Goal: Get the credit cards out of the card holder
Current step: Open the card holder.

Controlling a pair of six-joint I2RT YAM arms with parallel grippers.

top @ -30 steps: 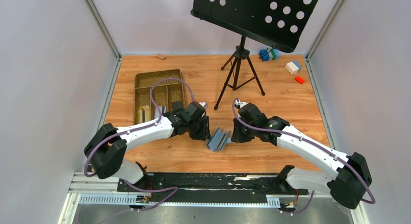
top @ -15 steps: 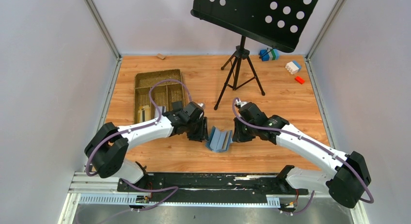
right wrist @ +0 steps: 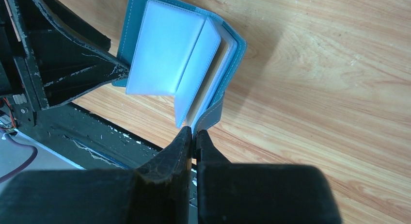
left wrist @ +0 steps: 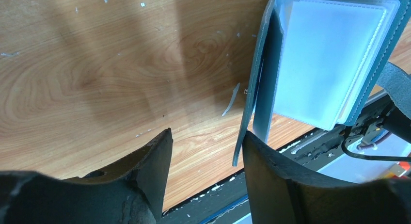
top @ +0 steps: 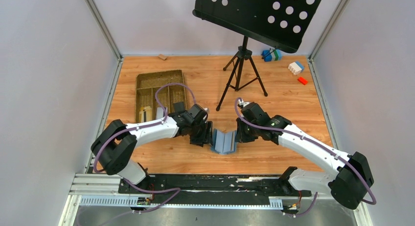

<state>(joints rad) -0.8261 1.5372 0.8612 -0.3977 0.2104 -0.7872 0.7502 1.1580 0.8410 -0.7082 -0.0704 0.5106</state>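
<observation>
Next, my left gripper pinches that cover (left wrist: 245, 124), the loose one opposite the card holder's strap that my right gripper holds, before my right gripper opens.
The blue card holder (top: 224, 141) stands open like a book on the wood floor between both grippers, showing pale blue sleeves (left wrist: 324, 54). My left gripper (top: 206, 135) is open; the holder's left cover edge (left wrist: 248, 107) hangs just inside its right finger (left wrist: 271, 175), with a wide gap to the other finger. My right gripper (top: 240, 133) is shut on the holder's closure strap (right wrist: 212, 115), also seen from the right wrist (right wrist: 194, 132). No credit cards show in the sleeves.
A brown compartmented tray (top: 161, 77) lies at the back left; two small flat items sit in its near compartments, one pale grey (top: 160, 112), too small to identify. A black music stand on a tripod (top: 241, 74) rises behind. Toy blocks (top: 295, 67) lie far right.
The left gripper's jaws have widened and no longer pinch the left cover. The holder has swung from a slant to face square-on and spread wider. The right gripper's pinch is unchanged.
</observation>
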